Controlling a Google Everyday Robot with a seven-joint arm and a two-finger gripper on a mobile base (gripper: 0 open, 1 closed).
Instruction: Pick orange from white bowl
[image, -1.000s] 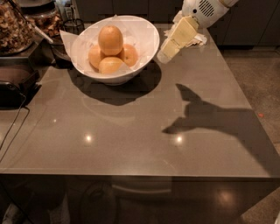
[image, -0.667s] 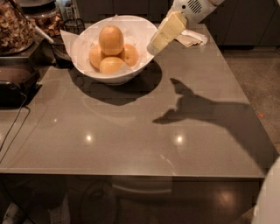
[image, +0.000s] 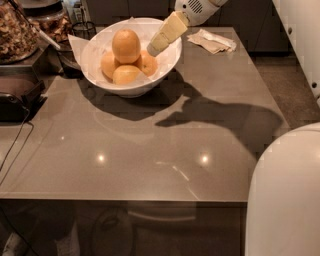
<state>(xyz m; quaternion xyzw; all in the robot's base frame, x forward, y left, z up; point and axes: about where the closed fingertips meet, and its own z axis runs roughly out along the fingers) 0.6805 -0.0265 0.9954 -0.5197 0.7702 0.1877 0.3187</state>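
Note:
Next, I move my gripper to the middle of the top orange (image: 126, 45), which sits on the smaller oranges in the white bowl, and close it there.
The white bowl (image: 167, 65) stands at the back left of the grey table, lined with thin white paper. The orange (image: 125, 45), pale yellow-orange and the largest, sits on top of three smaller oranges (image: 126, 74) in the bowl. My gripper (image: 156, 46) comes in from the upper right with cream-coloured fingers. Its tip hangs over the bowl's right side, just right of the orange and apart from it.
A crumpled paper napkin (image: 211, 41) lies at the back right of the table (image: 150, 150). Jars and a black appliance (image: 20, 90) crowd the left edge, with a cable trailing down. My white arm body (image: 285, 195) fills the lower right corner.
My gripper has moved left, from beside the bowl's right rim to over the bowl near the orange. Its shadow has slid left across the table. My arm body has come into the lower right.

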